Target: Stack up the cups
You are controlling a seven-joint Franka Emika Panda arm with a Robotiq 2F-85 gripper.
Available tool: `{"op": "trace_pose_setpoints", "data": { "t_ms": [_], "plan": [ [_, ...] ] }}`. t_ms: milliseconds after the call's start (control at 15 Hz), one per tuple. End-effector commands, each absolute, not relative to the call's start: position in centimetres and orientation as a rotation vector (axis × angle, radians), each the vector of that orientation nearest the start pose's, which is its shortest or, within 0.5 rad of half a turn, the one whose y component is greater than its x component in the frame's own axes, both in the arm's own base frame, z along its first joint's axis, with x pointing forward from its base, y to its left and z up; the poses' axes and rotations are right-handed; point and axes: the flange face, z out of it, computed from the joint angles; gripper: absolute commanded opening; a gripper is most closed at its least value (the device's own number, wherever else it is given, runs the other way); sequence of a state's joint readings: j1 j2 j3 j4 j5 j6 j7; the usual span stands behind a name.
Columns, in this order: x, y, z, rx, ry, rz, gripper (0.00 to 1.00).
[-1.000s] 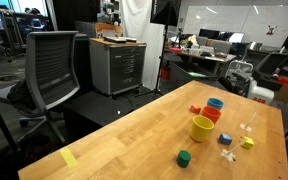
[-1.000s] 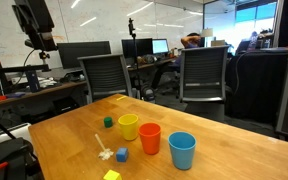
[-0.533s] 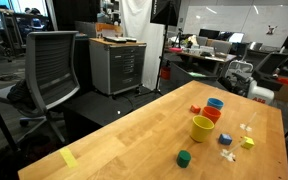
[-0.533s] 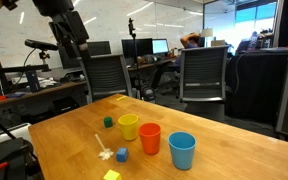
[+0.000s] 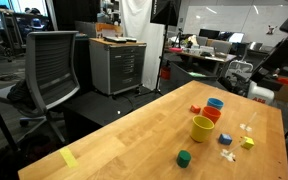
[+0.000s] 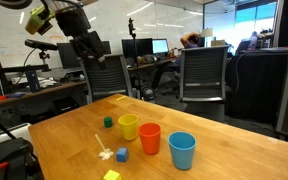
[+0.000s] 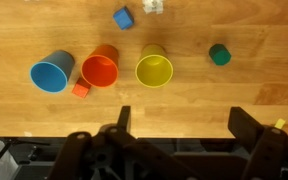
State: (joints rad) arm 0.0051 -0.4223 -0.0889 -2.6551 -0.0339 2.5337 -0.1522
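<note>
I need to next move my gripper to the yellow cup and close it on its rim [image 5: 196, 124] [image 7: 171, 69] on the side of the cup toward the green cube.
Three cups stand upright in a row on the wooden table: yellow cup [image 5: 202, 128] [image 6: 129, 126] [image 7: 154, 69], red-orange cup [image 5: 210, 114] [image 6: 149, 138] [image 7: 100, 69], blue cup [image 5: 215, 103] [image 6: 182, 151] [image 7: 52, 72]. They are side by side and none sits inside another. My gripper [image 7: 184, 125] [image 6: 94, 50] is open and empty. It hangs high above the table's edge, well away from the cups, with bare wood between its fingers.
A green block [image 7: 219, 54] [image 6: 108, 122] [image 5: 184, 158] lies beyond the yellow cup. A small red block [image 7: 80, 90] lies just apart from the red-orange cup's side. A blue block [image 7: 123, 17] [image 6: 122, 154], a yellow block [image 6: 111, 175] and a white piece [image 7: 153, 5] lie nearby. Office chairs surround the table.
The arm has swung in from the upper left of an exterior view toward the table and come lower. The cups and blocks have not moved.
</note>
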Motion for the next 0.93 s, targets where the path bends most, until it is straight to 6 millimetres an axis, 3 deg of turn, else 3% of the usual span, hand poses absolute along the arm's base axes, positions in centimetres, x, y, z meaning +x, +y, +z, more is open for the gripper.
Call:
{"op": "trace_pose_setpoints", "data": {
  "t_ms": [0, 467, 667, 867],
  "plan": [
    [41.6, -3.1, 40.5, -3.127, -0.152, -0.459, 1.00],
    [41.9, -2.9, 40.5, -3.128, -0.151, -0.459, 1.00],
    [42.1, -4.6, 38.6, -3.112, -0.117, -0.417, 1.00],
    [42.8, -5.0, 35.6, -3.111, -0.135, -0.358, 1.00]
  ]
}}
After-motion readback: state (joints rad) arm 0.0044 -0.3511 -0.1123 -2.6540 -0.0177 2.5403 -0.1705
